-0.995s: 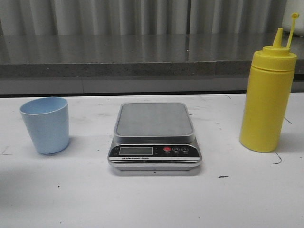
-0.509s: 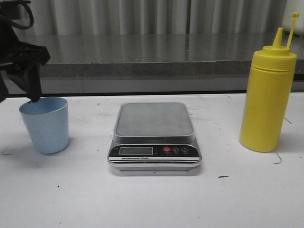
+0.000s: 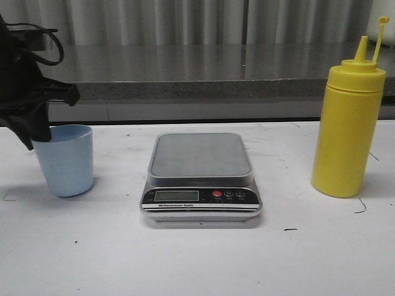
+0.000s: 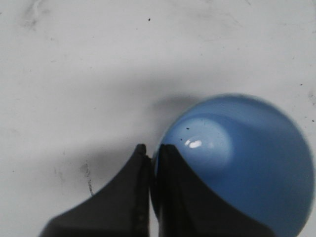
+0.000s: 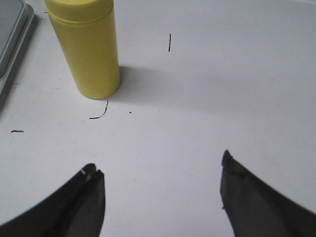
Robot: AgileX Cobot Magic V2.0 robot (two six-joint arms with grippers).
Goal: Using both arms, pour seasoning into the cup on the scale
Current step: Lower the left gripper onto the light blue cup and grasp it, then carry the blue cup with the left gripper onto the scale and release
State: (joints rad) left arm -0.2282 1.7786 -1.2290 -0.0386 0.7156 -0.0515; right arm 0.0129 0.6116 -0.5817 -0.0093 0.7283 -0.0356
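Next, my left gripper releases the pale blue cup on the middle of the scale's bare platform (image 3: 198, 152).
The pale blue cup (image 3: 65, 160) stands on the table left of the scale (image 3: 200, 161). My left gripper (image 3: 37, 139) is shut on the cup's left rim. In the left wrist view one finger of the left gripper (image 4: 152, 148) sits inside the cup (image 4: 247, 163) and one outside, pinching the wall. The yellow seasoning bottle (image 3: 347, 132) stands upright at the right, cap off its nozzle. My right gripper (image 5: 160, 168) is open and empty over bare table, short of the bottle (image 5: 86, 47); it is not in the front view.
The scale's platform is bare and its corner shows in the right wrist view (image 5: 12, 29). A grey ledge (image 3: 197, 86) runs along the back of the white table (image 3: 197, 259). Small dark marks dot the tabletop.
My left arm came in from the upper left, lowered onto the cup's left rim and shut on it. The cup shifted a little to the right. Bottle and scale have not moved.
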